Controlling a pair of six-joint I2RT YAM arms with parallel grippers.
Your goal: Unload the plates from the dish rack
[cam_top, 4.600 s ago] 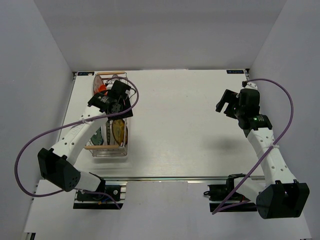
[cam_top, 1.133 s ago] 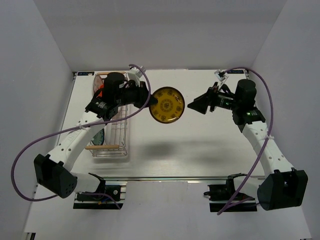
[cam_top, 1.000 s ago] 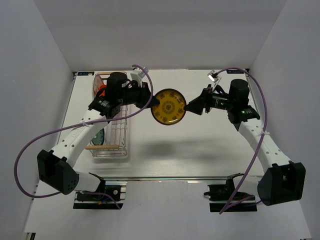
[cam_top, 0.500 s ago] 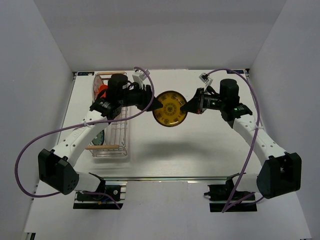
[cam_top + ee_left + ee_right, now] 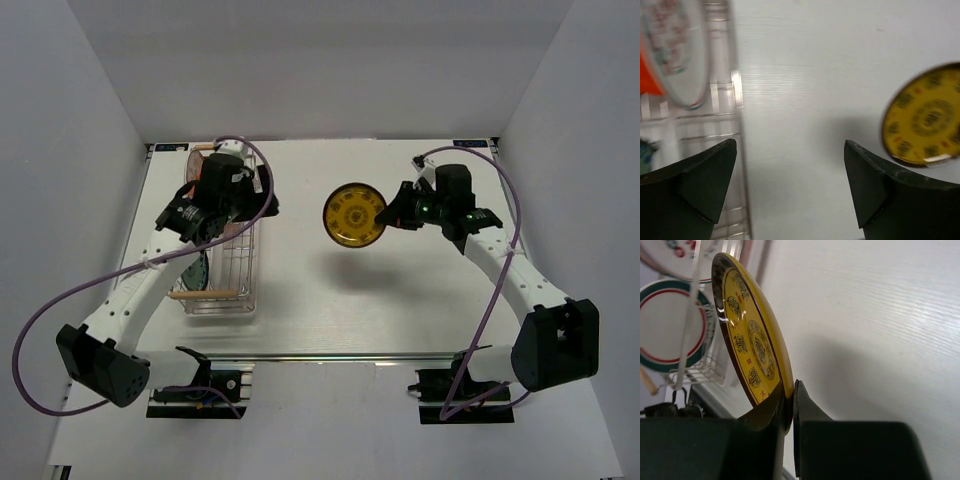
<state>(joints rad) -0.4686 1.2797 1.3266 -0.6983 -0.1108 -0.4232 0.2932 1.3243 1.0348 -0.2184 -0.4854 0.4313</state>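
The robot's right gripper should release the yellow patterned plate on the open table (image 5: 419, 250) between the plate's shadow and the robot's white forearm.
The yellow patterned plate (image 5: 355, 215) hangs roughly flat above the middle of the table, with my right gripper (image 5: 387, 211) shut on its right rim. In the right wrist view that plate (image 5: 747, 335) is pinched at its lower rim between the right gripper's (image 5: 791, 405) jaws. My left gripper (image 5: 262, 200) is open over the right side of the dish rack (image 5: 225, 275), nothing between its fingers (image 5: 705, 175). The rack holds a white plate with red-green marks (image 5: 677, 50), an orange-red one (image 5: 201, 176), a teal one (image 5: 200, 268) and a white green/red-banded one (image 5: 665, 335).
The rack (image 5: 720, 130) lies along the table's left edge, with a wooden rod handle (image 5: 205, 294) at its near end. White walls close in the table at the back and both sides. A purple cable (image 5: 60, 300) loops beside the left arm.
My left gripper opened, let go of the yellow plate and drew back left over the rack. My right gripper shut on the plate's rim and carried it a little to the right.
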